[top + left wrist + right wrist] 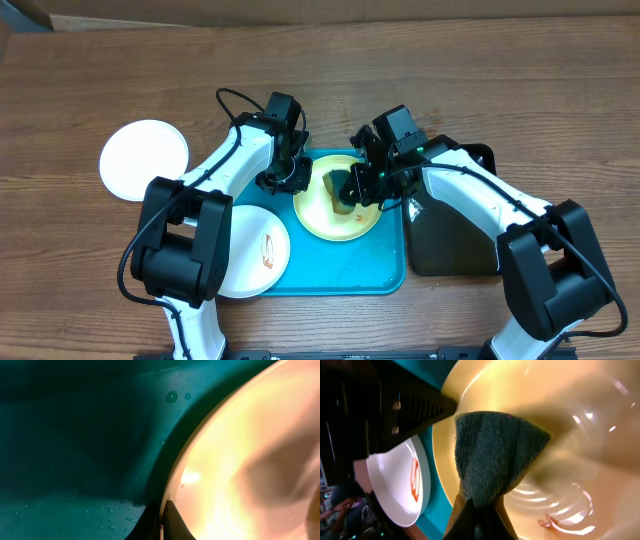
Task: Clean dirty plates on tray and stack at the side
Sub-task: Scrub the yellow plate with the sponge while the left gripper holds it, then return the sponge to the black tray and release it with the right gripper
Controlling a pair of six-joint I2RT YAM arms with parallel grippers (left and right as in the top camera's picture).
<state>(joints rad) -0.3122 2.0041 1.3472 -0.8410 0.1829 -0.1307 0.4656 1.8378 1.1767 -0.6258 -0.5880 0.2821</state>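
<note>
Next, my right gripper lets go of the green-and-yellow sponge in the near half of the glossy black tray (451,242). The sponge now presses on the yellow plate.
A pale yellow plate (345,222) lies on the turquoise tray (340,275). My left gripper (295,181) is shut on the plate's left rim (172,485), one finger on each side of the edge (176,522). My right gripper (481,516) is shut on a dark green and yellow sponge (495,455), which presses on the yellow plate (580,420) near its middle (345,190). A small reddish smear (545,521) and wet streaks show on that plate. A white plate (255,250) with a brown-red smear (414,479) sits at the tray's left edge. Another white plate (144,160) lies on the table, far left.
A glossy black tray (450,240) lies right of the turquoise tray, under my right arm. The table is brown wood (120,80). Water drops dot the turquoise tray's floor (100,510).
</note>
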